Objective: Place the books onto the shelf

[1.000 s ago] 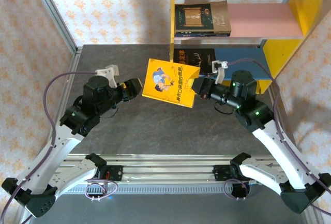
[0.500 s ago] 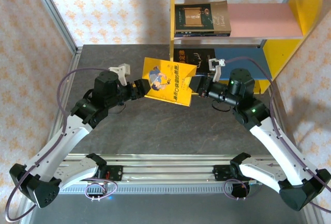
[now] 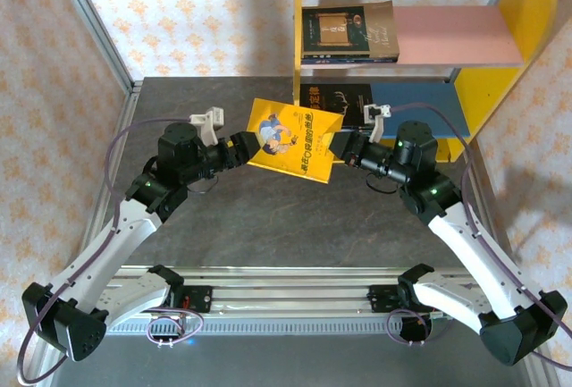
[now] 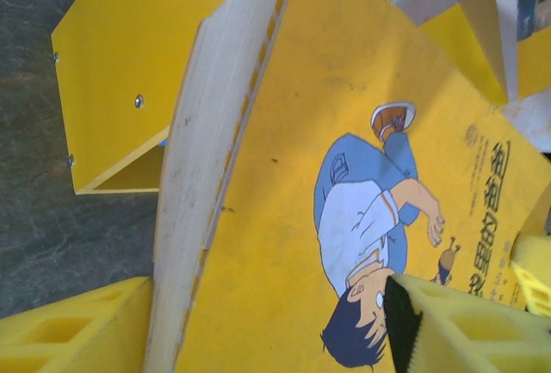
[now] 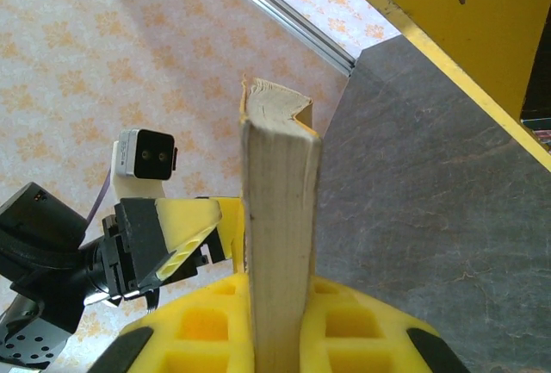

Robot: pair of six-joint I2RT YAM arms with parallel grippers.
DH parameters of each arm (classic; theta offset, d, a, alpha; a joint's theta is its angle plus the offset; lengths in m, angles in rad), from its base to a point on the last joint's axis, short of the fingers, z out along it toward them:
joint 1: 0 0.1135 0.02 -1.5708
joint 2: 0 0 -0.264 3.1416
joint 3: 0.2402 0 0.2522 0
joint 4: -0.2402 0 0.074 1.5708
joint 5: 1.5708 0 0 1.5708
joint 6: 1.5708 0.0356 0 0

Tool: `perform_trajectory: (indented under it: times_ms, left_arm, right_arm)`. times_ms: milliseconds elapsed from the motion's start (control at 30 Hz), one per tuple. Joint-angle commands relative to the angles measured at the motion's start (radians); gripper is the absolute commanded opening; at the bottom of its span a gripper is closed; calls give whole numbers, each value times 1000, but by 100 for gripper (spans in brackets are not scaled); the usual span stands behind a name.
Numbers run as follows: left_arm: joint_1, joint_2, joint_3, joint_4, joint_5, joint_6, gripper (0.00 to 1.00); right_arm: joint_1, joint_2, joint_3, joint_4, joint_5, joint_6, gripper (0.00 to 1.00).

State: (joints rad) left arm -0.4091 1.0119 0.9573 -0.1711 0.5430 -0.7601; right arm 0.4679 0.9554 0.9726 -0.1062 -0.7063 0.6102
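Observation:
My left fingers straddle the yellow book's cover crooked, so they should turn in line with its page edge and pinch the book's near corner (image 3: 252, 161).
The bright yellow book (image 3: 293, 139) with the cartoon figure hangs tilted above the table, in front of the shelf (image 3: 297, 38). My right gripper (image 3: 344, 151) is shut on its right edge; in the right wrist view the pale page block (image 5: 275, 218) is squeezed between the yellow fingers (image 5: 194, 330). My left gripper (image 3: 243, 147) is open at the book's left edge, one finger (image 4: 456, 326) over the cover (image 4: 344, 132) and the other (image 4: 69, 330) beside the pages. Dark books (image 3: 349, 32) lie on the pink upper board (image 3: 456, 34). Another dark book (image 3: 335, 97) sits on the blue lower board (image 3: 420, 99).
The shelf's yellow left panel (image 4: 138, 54) stands just behind the held book. The round-topped yellow panel (image 3: 527, 12) is at the far right. Dark grey table (image 3: 268, 217) lies open below the arms. An aluminium frame rail (image 3: 94, 38) runs along the left.
My left arm has reached in to the right, bringing its open gripper up to the yellow book's left edge. The book and my right gripper stayed about where they were.

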Motion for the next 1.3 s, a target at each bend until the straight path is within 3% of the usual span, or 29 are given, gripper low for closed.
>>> perform_trajectory:
  times_ms: [0, 267, 567, 733, 833, 967, 1267]
  left_arm:
    - [-5, -32, 4, 112, 117, -27, 62]
    - [0, -42, -7, 129, 132, -28, 36]
    - [9, -69, -33, 194, 162, -59, 23]
    - [15, -78, -41, 203, 192, -67, 31]
    - [15, -76, -51, 225, 204, -89, 47]
    - [15, -88, -75, 265, 182, -128, 60]
    - [16, -39, -184, 578, 72, -354, 62]
  right_arm:
    - [2, -20, -6, 110, -18, 13, 9]
    - [-3, -3, 2, 83, -18, -4, 10]
    - [-5, 8, -5, 86, -35, -3, 10]
    - [-6, 7, -9, 124, -71, 21, 8]
    - [-17, 12, -14, 191, -97, 76, 7]
    - [-56, 13, -64, 349, -103, 209, 6]
    - [-58, 45, -190, 654, -12, 411, 5]
